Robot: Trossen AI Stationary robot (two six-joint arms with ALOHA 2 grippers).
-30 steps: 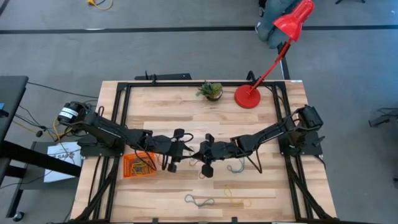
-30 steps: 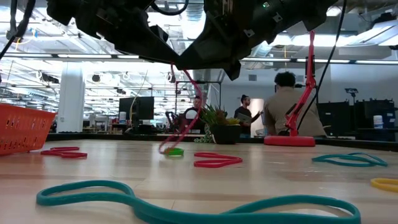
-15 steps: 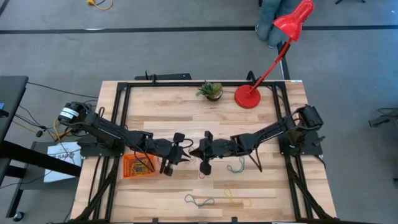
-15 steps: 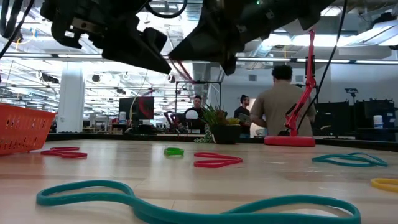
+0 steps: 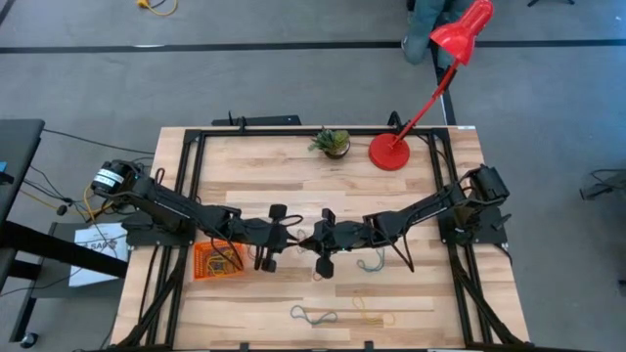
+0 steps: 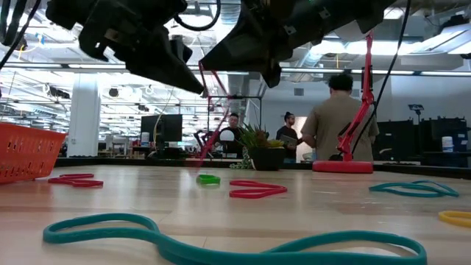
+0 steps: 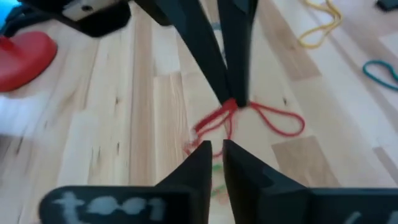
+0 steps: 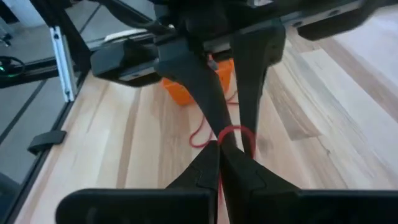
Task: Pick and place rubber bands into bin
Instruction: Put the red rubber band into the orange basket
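Observation:
The red rubber band hangs from my right gripper, away from the orange bin, so next my left gripper opens, grabs the band's loop (image 8: pixel 236 129) and carries it over.
A red rubber band (image 7: pixel 211 122) hangs above the middle of the table between my two grippers, which nearly meet tip to tip there. My right gripper (image 8: pixel 219 155) is shut on it, and my left gripper (image 7: pixel 214 149) is empty, its fingers a little apart near the same band. The orange bin (image 5: pixel 217 261) stands on the table under my left arm. More rubber bands lie flat on the wood: two red (image 6: pixel 257 190), a small green (image 6: pixel 208 179), teal (image 6: pixel 412 188), a long teal one (image 6: pixel 221 243) and yellow (image 5: pixel 372 315). My left gripper holds nothing, its fingertips just short of the red loop (image 8: pixel 234 132); it comes slanting down from the table's left. My right gripper pinches the band's top (image 7: pixel 231 107) between its shut fingertips, slanting down from the table's right. The rest of the band (image 6: pixel 211 136) hangs slack, clear of the table.
A small potted plant (image 5: pixel 333 143) and the red lamp's round base (image 5: pixel 389 152) stand at the far edge. A grey-blue band (image 5: pixel 313 315) lies near the front edge. People stand in the room beyond the table.
My left gripper has drawn back a little from the right gripper's tips and tipped a little. The red band's hanging loop, which reached down near the table a second ago, still hangs down near it, swinging. My right gripper has kept still.

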